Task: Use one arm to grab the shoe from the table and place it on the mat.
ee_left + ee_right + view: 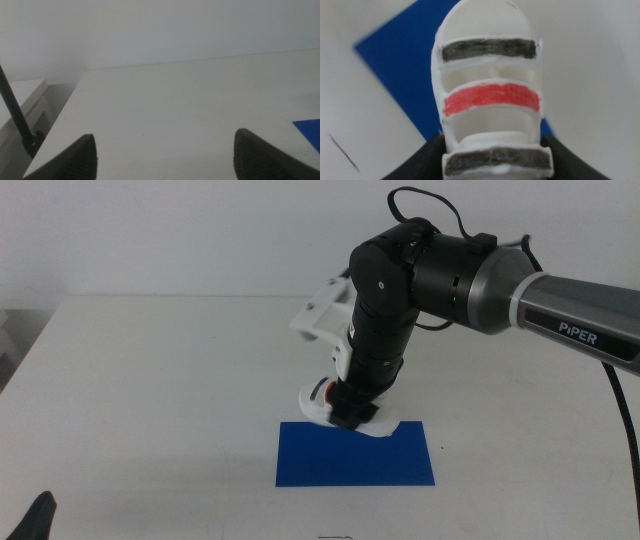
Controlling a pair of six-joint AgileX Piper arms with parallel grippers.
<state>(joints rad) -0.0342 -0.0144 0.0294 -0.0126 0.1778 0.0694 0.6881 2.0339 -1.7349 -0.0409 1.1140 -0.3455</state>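
Observation:
I will use my right gripper to set the white shoe down near the middle of the blue mat (355, 447) (465, 96), a little toward the mat's far edge.
The right arm (470, 275) reaches in from the right and points its gripper (352, 412) down at the far edge of the blue mat (356, 453). The gripper is shut on the white shoe (325, 402), which sits low over the mat's far edge and the table (150, 380). In the right wrist view the shoe (490, 95) fills the middle, with two dark straps and a red one, its sides between the dark jaws, the mat (405, 65) beneath. The left gripper (165, 152) is open and empty over bare table; it shows at the middle view's bottom left (35, 518).
The table's left edge and a white side surface (22, 100) with a thin black rod show in the left wrist view. A corner of the mat (309, 131) shows there too. A white wall runs behind the table.

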